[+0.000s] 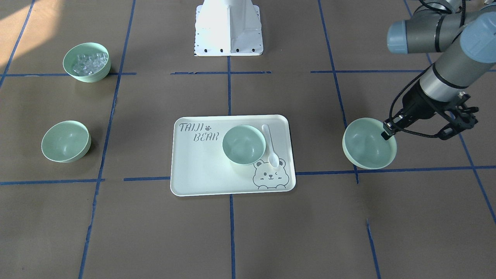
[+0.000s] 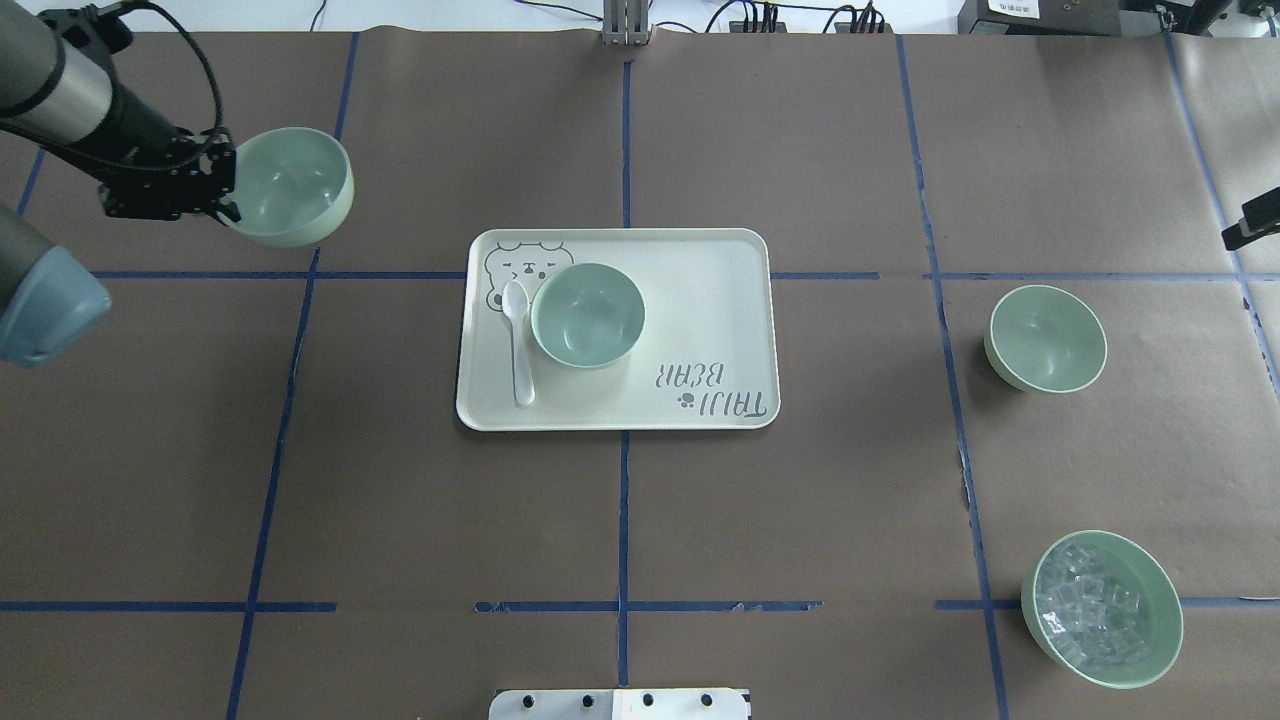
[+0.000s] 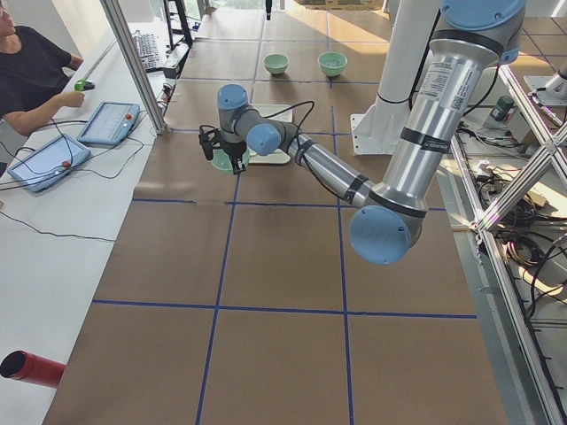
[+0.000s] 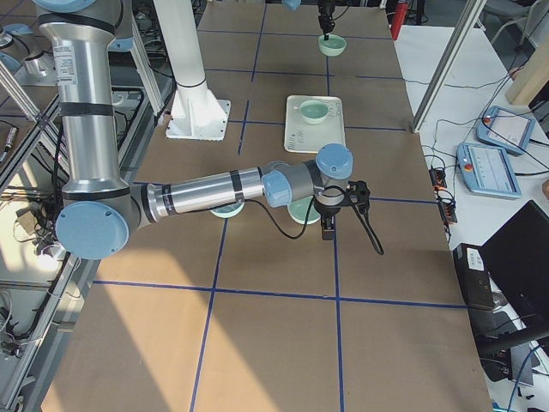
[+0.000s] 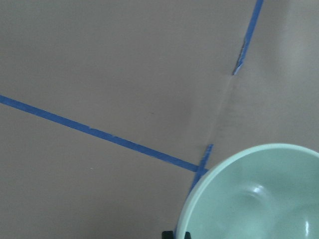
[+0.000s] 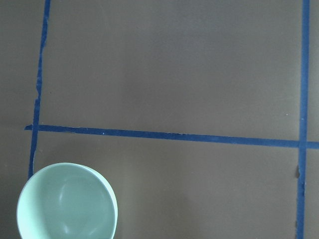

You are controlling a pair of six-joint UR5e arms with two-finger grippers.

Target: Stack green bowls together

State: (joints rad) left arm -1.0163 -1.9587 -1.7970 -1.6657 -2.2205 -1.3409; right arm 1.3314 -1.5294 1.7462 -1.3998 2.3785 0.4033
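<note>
The robot's left gripper should release the pale green bowl inside the green bowl [image 1: 243,142] beside the white spoon on the tray.
My left gripper [image 1: 387,131] is shut on the rim of a pale green bowl [image 1: 369,144] at the table's far left [image 2: 292,186]. The bowl hangs tilted. Its rim fills the lower right of the left wrist view [image 5: 259,199]. A second green bowl [image 2: 588,315] stands on the bear-print tray [image 2: 700,300]. A third green bowl [image 2: 1047,338] stands on the table at my right and shows in the right wrist view [image 6: 67,204]. My right gripper [image 4: 328,225] hovers beside that bowl. I cannot tell whether it is open or shut.
A green bowl of clear cubes [image 2: 1102,608] stands near my base on the right. A white spoon [image 2: 518,342] lies on the tray beside the bowl. Blue tape lines cross the brown table. An operator [image 3: 31,71] sits at the far side.
</note>
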